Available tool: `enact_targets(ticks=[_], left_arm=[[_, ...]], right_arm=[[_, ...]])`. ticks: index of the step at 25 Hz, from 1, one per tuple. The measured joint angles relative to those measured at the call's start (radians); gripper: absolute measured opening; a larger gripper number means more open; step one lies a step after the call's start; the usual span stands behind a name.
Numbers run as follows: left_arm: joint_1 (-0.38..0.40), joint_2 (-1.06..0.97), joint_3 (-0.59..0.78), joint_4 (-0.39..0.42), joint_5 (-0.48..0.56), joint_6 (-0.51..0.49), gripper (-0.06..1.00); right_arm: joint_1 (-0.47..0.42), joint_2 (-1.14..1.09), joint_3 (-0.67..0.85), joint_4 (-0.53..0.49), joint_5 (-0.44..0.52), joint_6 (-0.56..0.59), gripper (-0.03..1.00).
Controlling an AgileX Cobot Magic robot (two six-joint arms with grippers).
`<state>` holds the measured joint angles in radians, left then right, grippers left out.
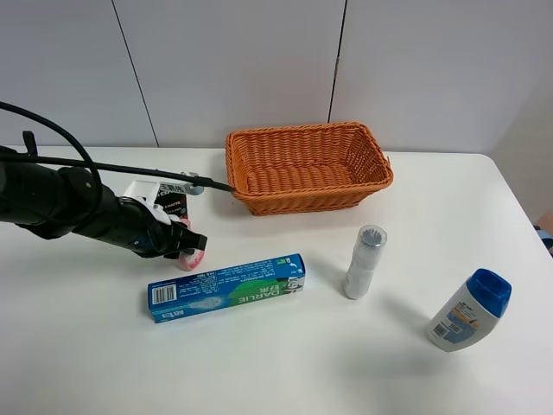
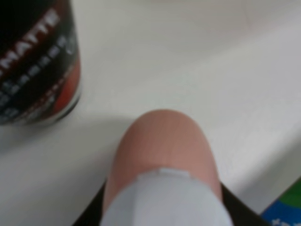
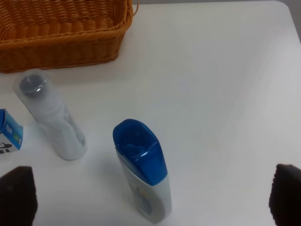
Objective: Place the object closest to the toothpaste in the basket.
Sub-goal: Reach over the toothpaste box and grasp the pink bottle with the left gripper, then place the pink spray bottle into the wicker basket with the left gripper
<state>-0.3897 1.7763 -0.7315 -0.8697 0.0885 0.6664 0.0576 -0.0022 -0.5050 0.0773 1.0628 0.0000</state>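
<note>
My left gripper is to go inside the orange wicker basket [image 1: 316, 182], by the front side of the basket. It will let go of the small pink bottle there.
The blue-green toothpaste box [image 1: 226, 287] lies flat at the front left of the table. Just behind it is a small pink item with a white cap [image 1: 192, 258], which fills the lower middle of the left wrist view [image 2: 162, 155]. My left gripper [image 1: 181, 245] sits around it, with dark fingers [image 2: 233, 207] against both sides, and looks shut on it at table level. The orange wicker basket [image 1: 302, 197] stands at the back centre. My right gripper [image 3: 152, 193] is open and empty, and is out of the exterior high view.
A black, red and white container [image 1: 170, 201] stands just behind the left gripper, close in the left wrist view [image 2: 33, 61]. A white bottle [image 1: 365, 261] stands right of the toothpaste. A white bottle with a blue cap [image 1: 471, 309] stands at the front right, under the right gripper [image 3: 141, 165].
</note>
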Motion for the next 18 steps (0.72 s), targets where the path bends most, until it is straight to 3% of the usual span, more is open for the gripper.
enact_targets(ticks=[5,10,13,18], left_arm=[[0.000,-0.003,-0.032,0.000,0.028,-0.033,0.33],[0.000,-0.057,-0.108,0.001,0.155,-0.089,0.33],[-0.017,-0.131,-0.174,0.001,0.212,-0.128,0.33],[-0.060,-0.200,-0.359,0.010,0.214,-0.111,0.33]], right_arm=[[0.000,0.000,0.000,0.000,0.000,0.000,0.99],[0.000,0.000,0.000,0.000,0.000,0.000,0.99],[0.000,0.000,0.000,0.000,0.000,0.000,0.99],[0.000,0.000,0.000,0.000,0.000,0.000,0.99]])
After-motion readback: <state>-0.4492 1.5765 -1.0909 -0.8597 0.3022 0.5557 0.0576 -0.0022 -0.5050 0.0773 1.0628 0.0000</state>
